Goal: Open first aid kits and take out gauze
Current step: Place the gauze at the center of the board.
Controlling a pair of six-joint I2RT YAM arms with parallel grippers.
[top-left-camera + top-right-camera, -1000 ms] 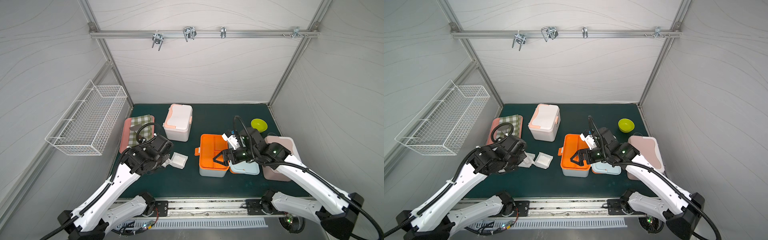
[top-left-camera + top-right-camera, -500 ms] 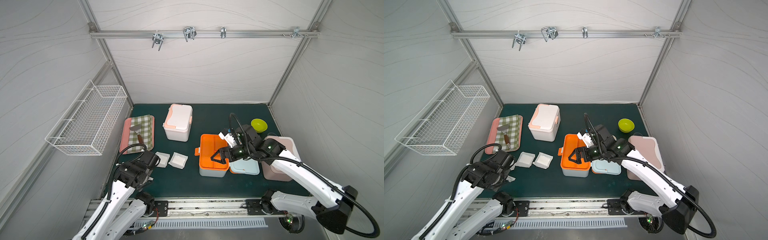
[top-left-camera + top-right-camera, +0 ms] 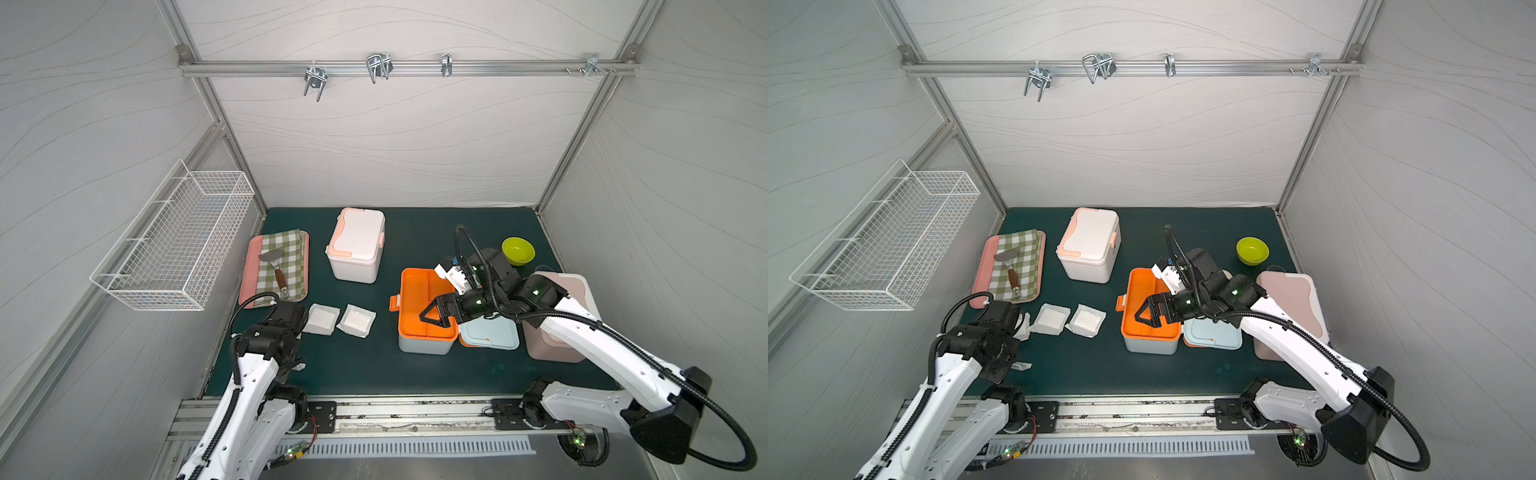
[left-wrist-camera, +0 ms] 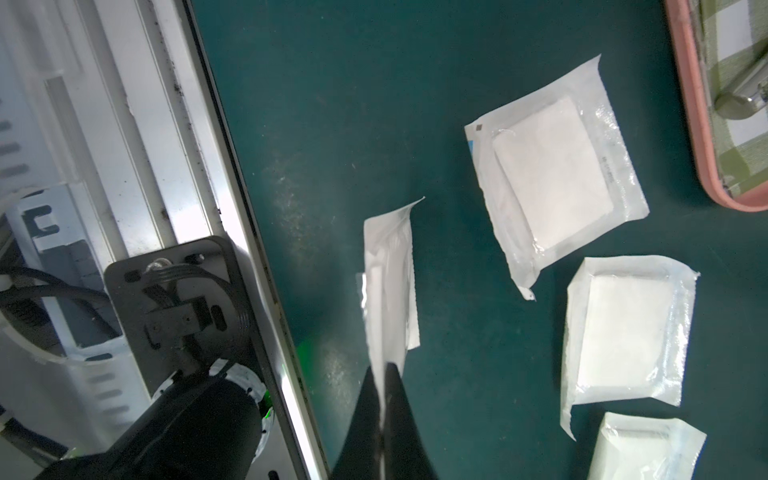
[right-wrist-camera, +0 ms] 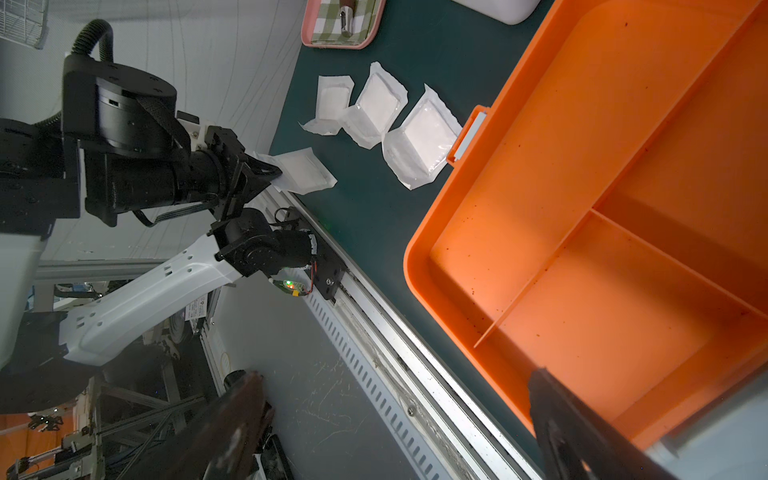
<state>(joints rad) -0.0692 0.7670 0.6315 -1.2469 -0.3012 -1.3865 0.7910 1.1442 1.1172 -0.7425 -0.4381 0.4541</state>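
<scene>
Next, my left gripper lets go of the further gauze pad on the mat point(image 3: 288, 366) point(image 4: 353, 264) between the metal bar and the nearest gauze pad.
The light blue first aid kit point(image 3: 424, 347) stands open with its empty orange tray point(image 5: 582, 249) on top and its lid point(image 3: 488, 336) beside it. My right gripper point(image 3: 434, 318) hovers open over that tray. The white kit with peach trim point(image 3: 357, 245) is shut. The pink kit point(image 3: 582, 286) lies partly under my right arm. Three gauze pads point(image 4: 552, 178) point(image 4: 627, 328) point(image 4: 648, 449) lie on the mat. Near the front edge, my left gripper point(image 4: 384, 370) is shut on a further gauze pad point(image 4: 388, 282), held edge-on just above the mat.
A pink tray point(image 3: 249, 286) with checked cloth and a spatula sits at the back left. A green bowl point(image 3: 517, 250) is at the back right. A wire basket point(image 3: 174, 249) hangs on the left wall. The metal rail point(image 3: 395, 411) runs along the front.
My left arm has drawn back toward the front edge with a gauze pad, uncovering the pads on the mat. My right gripper has shifted slightly left over the orange tray.
</scene>
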